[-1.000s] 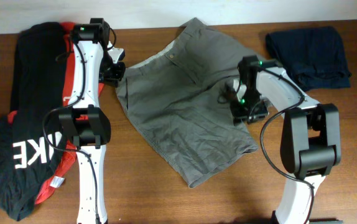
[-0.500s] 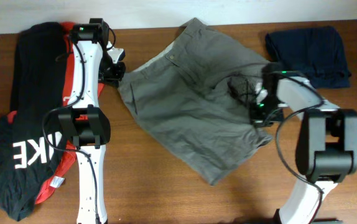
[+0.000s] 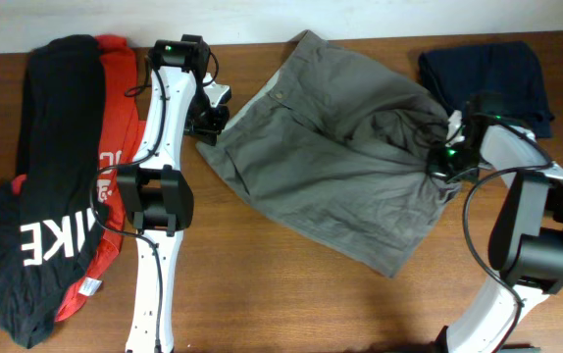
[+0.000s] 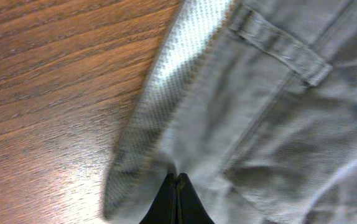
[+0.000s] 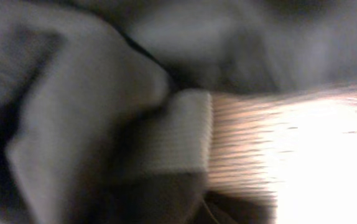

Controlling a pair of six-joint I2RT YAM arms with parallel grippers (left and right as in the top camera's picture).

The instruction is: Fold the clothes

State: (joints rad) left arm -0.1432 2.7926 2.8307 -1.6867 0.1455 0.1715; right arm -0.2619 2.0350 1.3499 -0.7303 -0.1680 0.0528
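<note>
The shorts are bunched up close to the navy garment. I need to open my left gripper, take the waistband's corner [image 3: 208, 154] and pull the shorts toward the red shirt.
The grey-olive shorts [image 3: 331, 167] lie wrinkled across the middle of the table, waistband to the upper left and legs to the lower right. My left gripper [image 3: 211, 120] sits at the waistband's left corner. In the left wrist view its black fingertips [image 4: 177, 182] are shut together on the lighter inner waistband [image 4: 172, 81]. My right gripper [image 3: 445, 162] is at the shorts' right edge, where the cloth bunches up. The right wrist view is blurred: a folded hem [image 5: 178, 130] fills it and hides the jaws.
A black garment with white lettering [image 3: 41, 196] and a red shirt [image 3: 115, 78] lie at the far left. A dark navy garment [image 3: 487, 83] sits at the back right, close behind the right arm. Bare wood [image 3: 291, 304] shows along the front.
Both arms have moved to the right and the shorts have slid right with them. The right gripper has closed on the cloth, which now bunches at it.
</note>
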